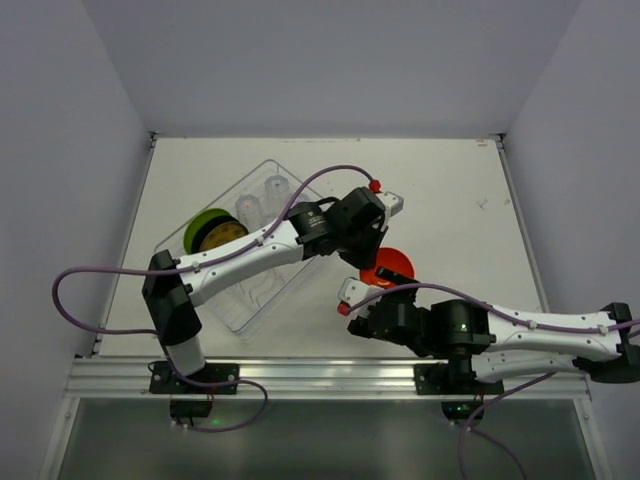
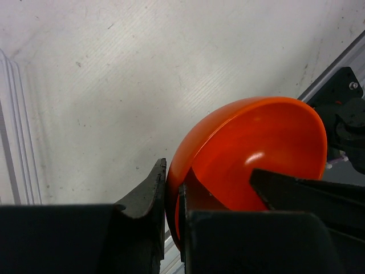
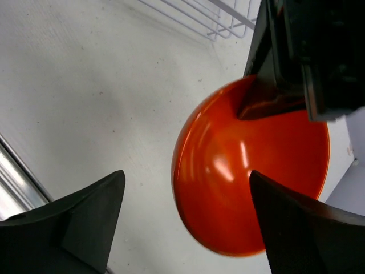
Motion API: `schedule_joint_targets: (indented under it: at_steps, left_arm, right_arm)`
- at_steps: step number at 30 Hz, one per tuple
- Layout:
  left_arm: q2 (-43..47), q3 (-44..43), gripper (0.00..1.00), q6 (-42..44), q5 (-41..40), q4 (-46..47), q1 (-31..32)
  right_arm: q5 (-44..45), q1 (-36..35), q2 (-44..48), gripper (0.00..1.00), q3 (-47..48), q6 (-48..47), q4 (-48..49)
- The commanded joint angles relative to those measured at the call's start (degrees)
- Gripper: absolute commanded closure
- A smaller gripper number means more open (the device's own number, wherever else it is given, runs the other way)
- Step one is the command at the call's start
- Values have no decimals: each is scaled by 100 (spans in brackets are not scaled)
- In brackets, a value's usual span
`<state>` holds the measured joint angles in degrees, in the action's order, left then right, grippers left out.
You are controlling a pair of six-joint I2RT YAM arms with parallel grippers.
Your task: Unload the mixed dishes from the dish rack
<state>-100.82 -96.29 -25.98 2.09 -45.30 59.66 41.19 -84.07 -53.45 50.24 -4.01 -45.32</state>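
Next, I release the bowl with my left gripper on bare table [image 1: 385,213] beside the dish rack's corner, farther from the aluminium rail.
The small orange-red bowl [image 1: 392,264] hangs tilted just right of the dish rack [image 1: 255,295]. My left gripper [image 1: 368,250] is shut on its rim, one finger inside the bowl and one outside [image 2: 149,191]. In the left wrist view the bowl [image 2: 262,142] fills the right half. My right gripper [image 1: 372,303] stands open at the bowl's near rim, one finger inside the bowl [image 3: 239,182] and one outside, not pressing it. The lime-green plate [image 1: 203,228] and two clear tumblers [image 1: 250,206] stand in the rack.
The rack's wire ridges [image 3: 197,17] show at the top of the right wrist view. Its clear edge [image 2: 11,148] is at the left of the left wrist view. An aluminium rail [image 1: 320,375] runs along the table's near edge.
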Motion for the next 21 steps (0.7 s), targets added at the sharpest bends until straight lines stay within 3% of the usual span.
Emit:
schedule_joint_targets:
  at_steps: [1,11,15,21]
  left_arm:
    - [141,-215,100,-127,-174,275,-51]
    - [-288,-56,100,-232,-235,1005,-270]
    - [-807,-556,100,-136,-138,944,-384]
    - [-1993,-1909,100,-136,325,812,-885]
  right_arm:
    - [153,14,361,1,-67,331,173]
    - [82,14,2003,1,390,1068,180]
    - [362,14,2795,1,355,1235,831]
    - [1679,22,3481,1,381,1675,1737]
